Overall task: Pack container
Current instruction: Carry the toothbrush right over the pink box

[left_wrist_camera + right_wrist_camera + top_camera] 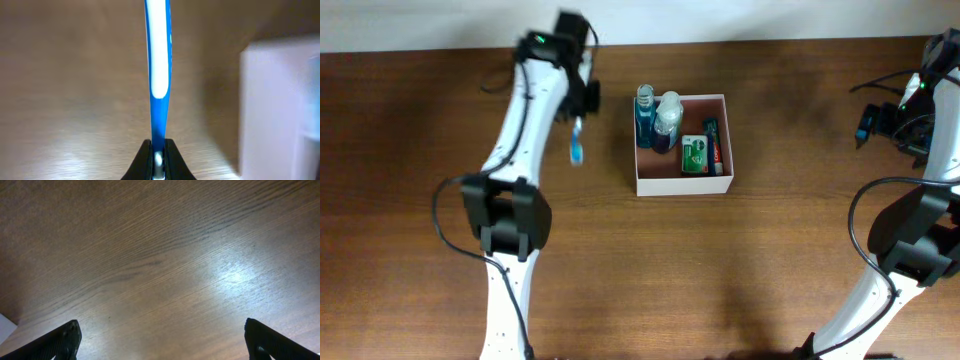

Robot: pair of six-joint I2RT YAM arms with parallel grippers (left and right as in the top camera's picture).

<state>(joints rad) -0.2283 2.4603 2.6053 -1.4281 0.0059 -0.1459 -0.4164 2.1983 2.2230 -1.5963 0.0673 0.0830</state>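
Next, my left gripper lets go of the blue and white toothbrush on the green packet [701, 153], near the dark tube.
The container [681, 186], a square box with white walls and a pinkish-brown inside, stands at the table's middle. It holds two bottles with blue liquid [646, 115], a green packet [695, 155] and a dark tube with a red end [712, 143]. My left gripper [582, 108] is shut on a blue and white toothbrush [577, 140], held above the table left of the container. In the left wrist view the toothbrush [158, 60] rises from the shut jaws [158, 155], and the container's white wall [270, 105] is at the right. My right gripper [162, 340] is open and empty over bare wood at the far right.
The wooden table [420, 150] spreads to both sides of the container. The right arm's base and cables [910, 230] lie at the right edge. A white corner [5, 327] shows at the left edge of the right wrist view.
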